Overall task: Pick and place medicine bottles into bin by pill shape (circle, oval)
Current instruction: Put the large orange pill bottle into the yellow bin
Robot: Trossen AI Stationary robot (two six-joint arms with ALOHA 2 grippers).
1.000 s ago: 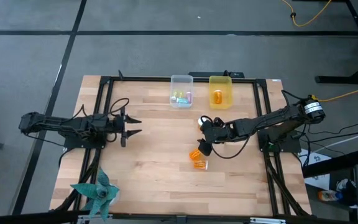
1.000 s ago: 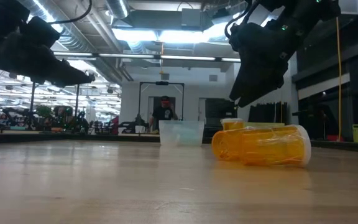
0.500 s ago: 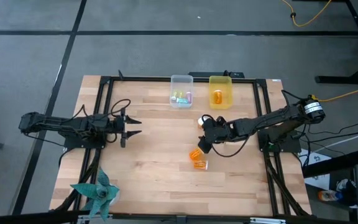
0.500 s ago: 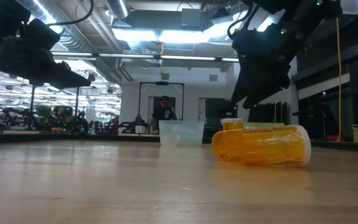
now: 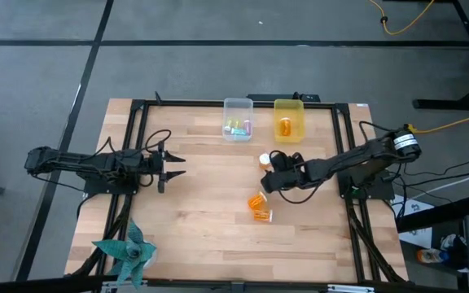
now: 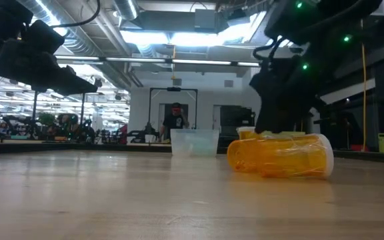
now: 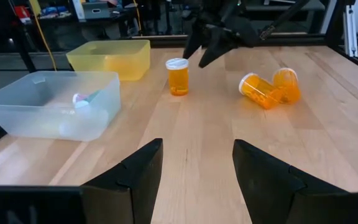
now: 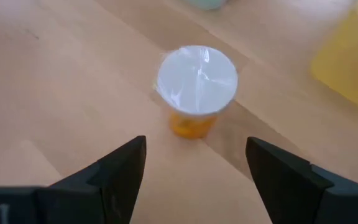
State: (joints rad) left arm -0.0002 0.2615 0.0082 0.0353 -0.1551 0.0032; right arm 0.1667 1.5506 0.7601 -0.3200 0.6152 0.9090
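Observation:
The robot's right gripper needs to grasp the body of the standing amber bottle (image 5: 265, 165) (image 8: 193, 119), a little below its white cap.
An amber medicine bottle with a white cap (image 8: 196, 81) stands upright on the wooden table (image 5: 202, 220), in the middle right (image 5: 265, 159). My right gripper (image 8: 194, 180) is open and slants down just short of it, a finger to either side, touching nothing (image 5: 273, 176). Two more amber bottles (image 5: 259, 208) lie on their sides nearer the front edge (image 6: 282, 155). My left gripper (image 7: 197, 174) waits open above the table's left part (image 5: 169, 168).
A clear bin (image 5: 238, 119) holding pastel vials and a yellow bin (image 5: 289, 119) holding an amber bottle stand side by side at the far edge. A teal-leaved potted plant (image 5: 127, 252) stands at the near left corner. A person shows in the room far behind the table (image 6: 176, 121).
My right gripper has gone down and swung from above the two lying bottles toward the upright bottle, rolling its wrist as it went; it has stayed open. The bottles have not moved.

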